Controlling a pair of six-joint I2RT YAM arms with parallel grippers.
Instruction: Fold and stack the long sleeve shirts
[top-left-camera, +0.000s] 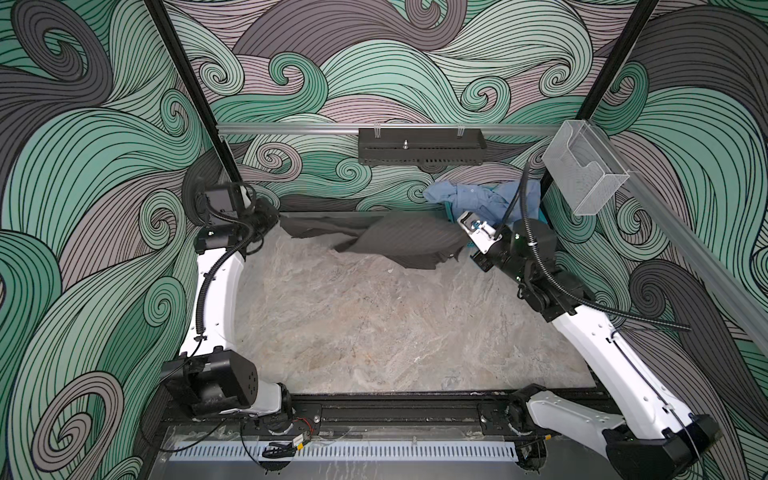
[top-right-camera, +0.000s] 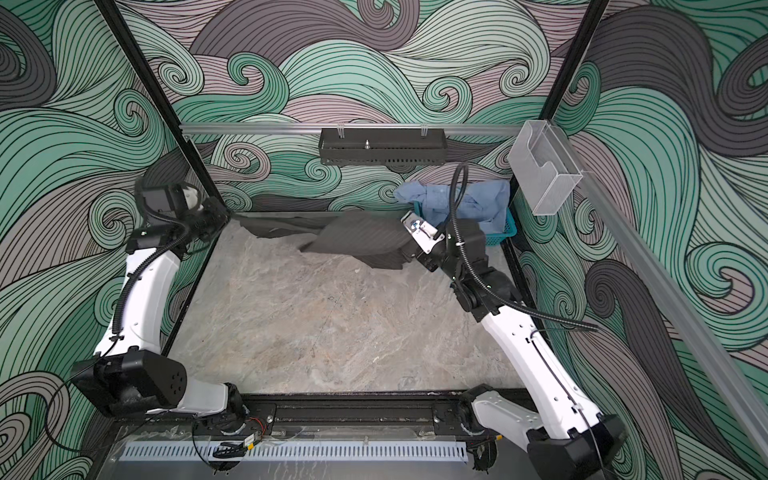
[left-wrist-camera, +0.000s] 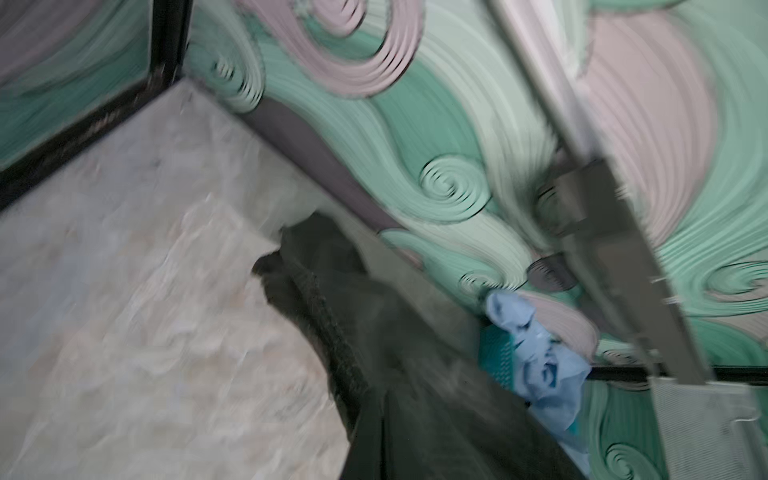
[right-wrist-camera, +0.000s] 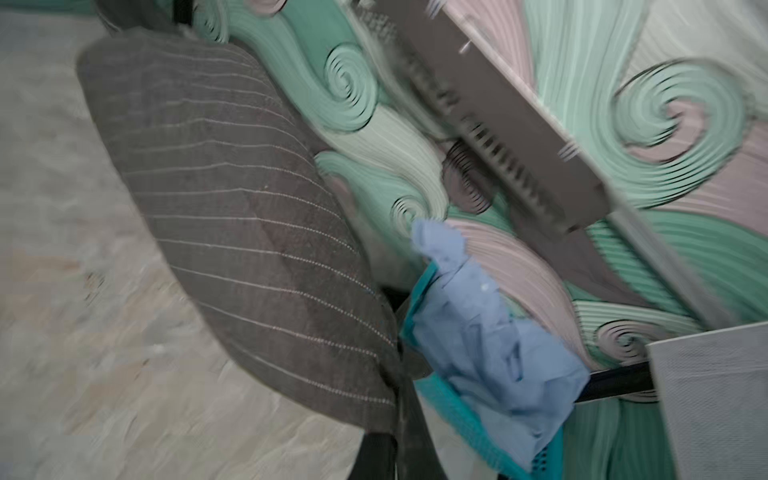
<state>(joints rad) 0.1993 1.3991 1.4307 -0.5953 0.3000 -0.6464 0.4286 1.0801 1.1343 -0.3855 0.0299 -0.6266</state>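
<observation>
The robot's right gripper should release the end of the pinstriped shirt on the bare marble (top-left-camera: 454, 289) just in front of the teal basket.
The dark charcoal pinstriped shirt (top-left-camera: 399, 243) (top-right-camera: 361, 241) hangs stretched above the back of the marble table, between my two grippers. My left gripper (top-left-camera: 272, 216) (top-right-camera: 224, 216) is shut on its left end near the back left corner; in the left wrist view the gripper (left-wrist-camera: 384, 411) pinches dark cloth (left-wrist-camera: 332, 332). My right gripper (top-left-camera: 467, 245) (top-right-camera: 409, 245) (right-wrist-camera: 397, 436) is shut on the right end of the striped cloth (right-wrist-camera: 232, 199). The light blue shirt (top-left-camera: 469, 199) (top-right-camera: 457, 203) (left-wrist-camera: 540, 361) (right-wrist-camera: 490, 353) lies crumpled in the teal basket (top-right-camera: 505, 232) (right-wrist-camera: 461, 419).
A black tray (top-left-camera: 419, 151) hangs on the back rail above the shirts. A light grey mesh holder (top-left-camera: 582, 170) is fixed to the right rail near the basket. The marble tabletop (top-left-camera: 374, 324) spreads out in front of the shirt. Patterned walls close in the back and sides.
</observation>
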